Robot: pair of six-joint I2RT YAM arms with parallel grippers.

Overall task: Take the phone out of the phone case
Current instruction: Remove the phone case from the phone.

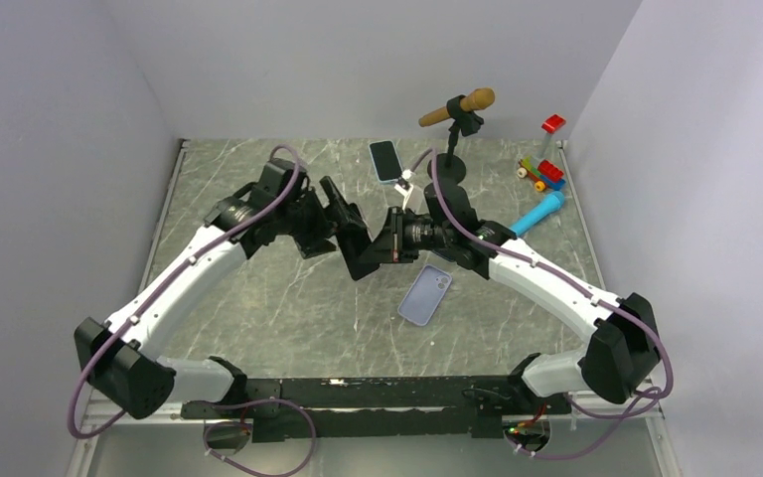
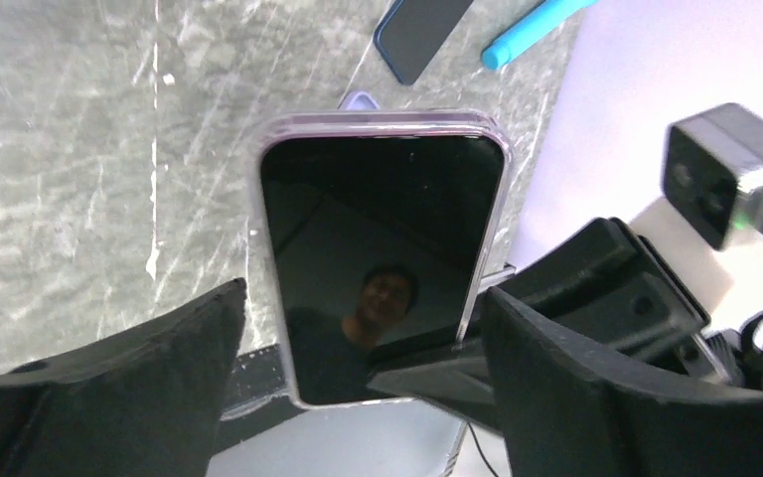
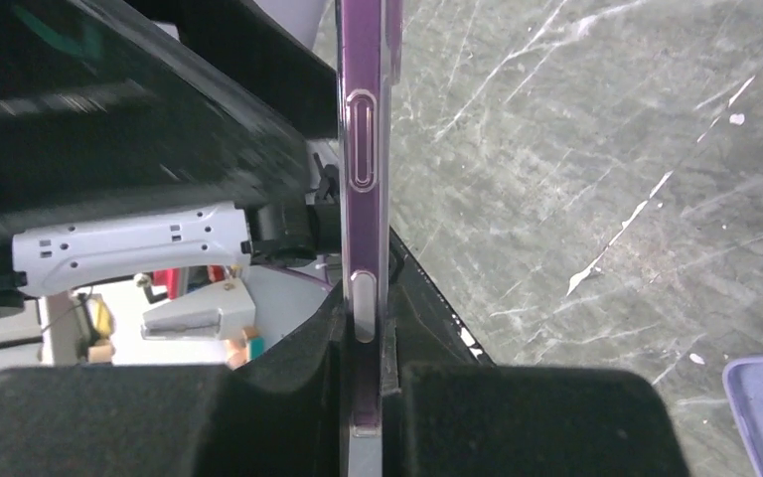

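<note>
The phone's screen is pinned into its case by my right gripper, so my left gripper needs to hold the phone while my right gripper takes just the case's corner (image 3: 365, 424).
A phone with a dark screen (image 2: 382, 258) sits in a clear purple-tinted case (image 2: 378, 124), held in the air above the table's middle (image 1: 363, 253). My right gripper (image 3: 366, 397) is shut on its lower end, pinching front and back; the right wrist view shows it edge-on (image 3: 363, 149) with the side buttons. My left gripper (image 2: 363, 303) is open, its fingers (image 2: 159, 368) standing either side of the phone's long edges, with a thin gap on the left. In the top view the two grippers, left (image 1: 343, 224) and right (image 1: 385, 248), meet at the phone.
A lavender phone case (image 1: 425, 294) lies on the table just below the right gripper. A blue-cased phone (image 1: 385, 160), a microphone on a stand (image 1: 457, 107), a blue toy microphone (image 1: 536, 214), toy bricks (image 1: 541, 174) and a red block (image 1: 553, 123) are at the back and right.
</note>
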